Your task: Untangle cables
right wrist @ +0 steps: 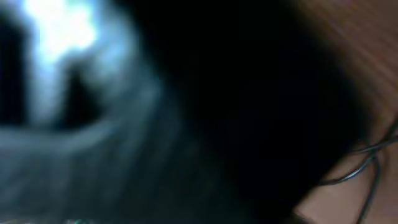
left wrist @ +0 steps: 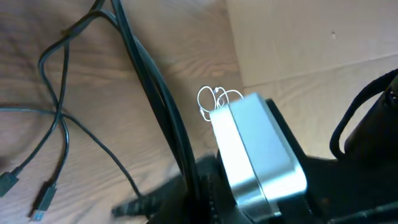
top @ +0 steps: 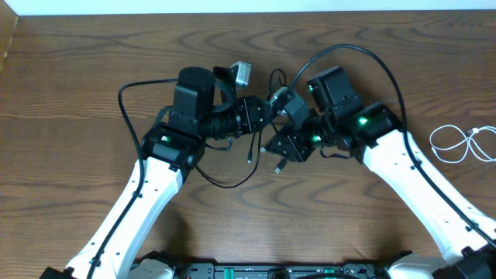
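My left gripper is pinching both pieces of the black cable at once, so it should open and take a single piece [left wrist: 176, 121] while my right gripper pulls the rest away.
The white cable [top: 463, 143] lies coiled at the table's right edge, apart from both arms, and shows small and far off as the white cable [left wrist: 214, 99] in the left wrist view. The black cable [top: 232, 184] loops below the arms in mid-table, its plug ends [left wrist: 40, 208] resting on the wood. Two strands of the black cable [left wrist: 155, 93] run down into my left gripper [top: 267, 108], which is shut on them. My right gripper [top: 280, 149] sits close against the left one. Its wrist view is blocked by a dark blur, so its jaws are hidden.
A silver camera box [left wrist: 255, 149] on the other arm fills the near right of the left wrist view. Thick black arm wires [top: 364, 58] arc over the right arm and another [top: 128, 93] beside the left arm. A pale wall borders the table's far edge [top: 248, 8].
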